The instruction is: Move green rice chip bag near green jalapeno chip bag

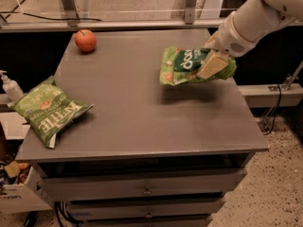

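The robot's gripper should release the green rice chip bag against the green jalapeno chip bag's edge [97,99] that faces the middle of the table.
The green rice chip bag [182,66], bright green with a dark oval logo, hangs in the air above the right side of the grey table [142,112]; its shadow lies on the tabletop below it. My gripper [211,64] comes in from the upper right and is shut on the bag's right end, with a cream finger [213,65] across its front. The green jalapeno chip bag [47,111], paler green with white KETTLE lettering, lies flat at the table's left front edge, far from the gripper.
A red apple [85,40] sits at the table's back left corner. A soap dispenser bottle [8,85] stands off the table's left side. Drawers [147,189] run below the tabletop. A rail crosses behind the table.
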`<action>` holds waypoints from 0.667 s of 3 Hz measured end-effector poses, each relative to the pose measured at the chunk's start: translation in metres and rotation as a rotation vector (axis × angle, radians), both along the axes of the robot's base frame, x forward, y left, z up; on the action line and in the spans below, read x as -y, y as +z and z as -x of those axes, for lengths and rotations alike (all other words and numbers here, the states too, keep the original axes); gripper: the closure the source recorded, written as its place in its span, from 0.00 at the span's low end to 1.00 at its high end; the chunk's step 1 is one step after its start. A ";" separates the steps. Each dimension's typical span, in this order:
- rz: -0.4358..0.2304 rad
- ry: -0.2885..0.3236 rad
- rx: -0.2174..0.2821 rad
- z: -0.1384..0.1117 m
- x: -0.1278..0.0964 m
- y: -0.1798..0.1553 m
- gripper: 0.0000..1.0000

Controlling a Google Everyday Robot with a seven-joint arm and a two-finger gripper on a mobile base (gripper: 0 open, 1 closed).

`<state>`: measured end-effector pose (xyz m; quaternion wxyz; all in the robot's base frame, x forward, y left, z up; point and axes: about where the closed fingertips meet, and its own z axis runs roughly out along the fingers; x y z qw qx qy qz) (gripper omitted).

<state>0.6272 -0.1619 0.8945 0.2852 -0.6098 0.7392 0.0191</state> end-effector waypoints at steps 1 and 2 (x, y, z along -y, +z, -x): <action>-0.043 0.086 -0.001 0.019 -0.045 0.018 1.00; -0.076 0.163 -0.009 0.035 -0.092 0.021 1.00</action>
